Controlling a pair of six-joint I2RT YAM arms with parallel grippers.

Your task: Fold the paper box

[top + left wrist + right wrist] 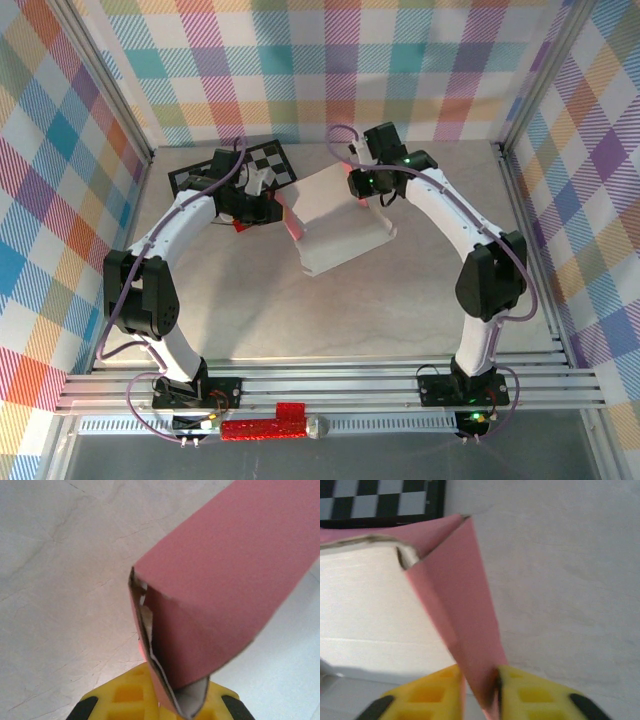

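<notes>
The paper box lies crooked with its pink side slanting across my right gripper's fingers, so next I open, pinch the pink side in line (479, 655), then pull the box square.
The paper box (335, 225) lies mid-table, white inside with salmon-pink edges, its side walls partly raised. My left gripper (258, 205) is at the box's left edge. In the left wrist view a doubled pink wall of the paper box (225, 575) runs down between the yellow fingers (125, 697), and the left gripper (172, 702) is shut on it. My right gripper (366, 186) is at the box's far right corner. In the right wrist view a pink flap of the paper box (465, 610) is between the right gripper's open fingers (481, 687), with the white inner floor to the left.
A black-and-white checkered board (235, 168) lies behind the left gripper, its edge also seen as the checkered board (375, 502). Plaid walls enclose the grey table (400, 300). A red object (262, 422) sits on the front rail.
</notes>
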